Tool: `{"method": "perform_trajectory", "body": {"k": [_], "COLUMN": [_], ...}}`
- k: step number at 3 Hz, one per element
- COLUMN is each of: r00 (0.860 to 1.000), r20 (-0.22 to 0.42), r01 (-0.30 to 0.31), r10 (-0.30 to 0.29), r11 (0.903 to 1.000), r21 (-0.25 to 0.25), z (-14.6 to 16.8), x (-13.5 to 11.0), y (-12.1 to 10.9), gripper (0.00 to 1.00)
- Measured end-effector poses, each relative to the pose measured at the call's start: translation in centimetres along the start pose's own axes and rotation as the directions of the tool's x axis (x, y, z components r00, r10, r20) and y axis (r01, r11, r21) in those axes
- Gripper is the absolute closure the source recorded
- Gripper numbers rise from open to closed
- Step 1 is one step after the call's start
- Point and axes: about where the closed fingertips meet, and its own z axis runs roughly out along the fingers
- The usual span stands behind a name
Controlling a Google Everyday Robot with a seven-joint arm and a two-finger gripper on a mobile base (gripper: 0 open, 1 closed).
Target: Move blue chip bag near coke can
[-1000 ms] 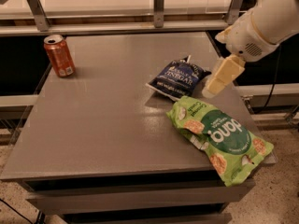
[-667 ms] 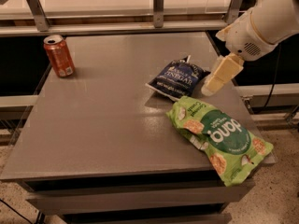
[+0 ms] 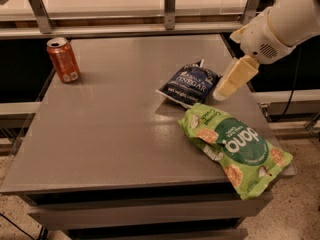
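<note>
I should next grab the blue chip bag's edge (image 3: 212,79) with my gripper, on the side farthest from the coke can.
The blue chip bag (image 3: 190,84), dark navy with white "VINEGAR" lettering, lies flat on the grey table (image 3: 110,129), right of centre. The coke can (image 3: 63,60), orange-red with a silver top, stands upright near the table's far left corner, well apart from the bag. My gripper (image 3: 222,91), cream-coloured at the end of a white arm (image 3: 280,26), reaches in from the upper right. Its tip hangs just beside the bag's right edge in the picture, well above the table. It holds nothing that I can see.
A larger green snack bag (image 3: 235,146) lies at the table's front right corner and hangs over the edge, just in front of the blue bag. A metal rail with upright posts (image 3: 170,6) runs along the back of the table. Floor shows below right.
</note>
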Motion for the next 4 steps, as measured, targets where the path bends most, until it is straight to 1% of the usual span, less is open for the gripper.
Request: {"method": "perform_trajectory", "body": {"k": [1, 2, 3, 4], "r00": [0.999, 0.994, 0.981, 0.966], "r20": [0.0, -0.03, -0.034, -0.018], "r01": [-0.037, -0.1, -0.191, -0.258], "r10": [0.037, 0.101, 0.191, 0.257], "r11": [0.9992, 0.9946, 0.9814, 0.9654], "r21": [0.012, 0.029, 0.022, -0.039], "z": [1.7, 3.8, 5.8, 8.3], "x": [-0.5, -0.2, 0.7, 1.1], "y": [-1.1, -2.6, -3.4, -2.6], "gripper": [0.0, 0.0, 0.0, 0.18]}}
